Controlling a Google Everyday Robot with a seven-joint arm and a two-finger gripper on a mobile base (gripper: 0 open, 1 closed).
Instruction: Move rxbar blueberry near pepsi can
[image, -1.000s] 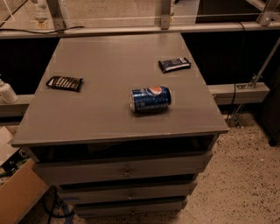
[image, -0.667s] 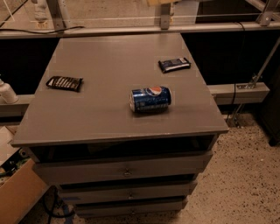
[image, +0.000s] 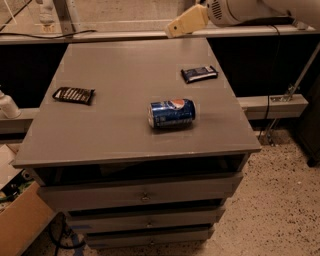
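Note:
The middle of the rxbar blueberry (image: 197, 74), beyond the pepsi can, is the spot my gripper should go down to next and close on.
The rxbar blueberry (image: 199, 74) is a flat dark navy wrapper with white lettering lying on the right side of the grey table top (image: 125, 60). The pepsi can (image: 171, 113) lies on its side near the table's middle front, apart from the bar. My gripper (image: 172, 31) comes in from the top right on a white arm; its cream-coloured fingers hang above the table's far edge, up and to the left of the bar, touching nothing.
A black-brown wrapper with pale stripes (image: 74, 94) lies at the table's left side. A cardboard box (image: 22, 220) stands on the floor at the lower left. A white bottle (image: 7, 105) stands left of the table. Drawers sit under the top.
The arm and gripper have come into view from the top right, moving down and left over the table's far edge. The bar, can and striped wrapper have not moved.

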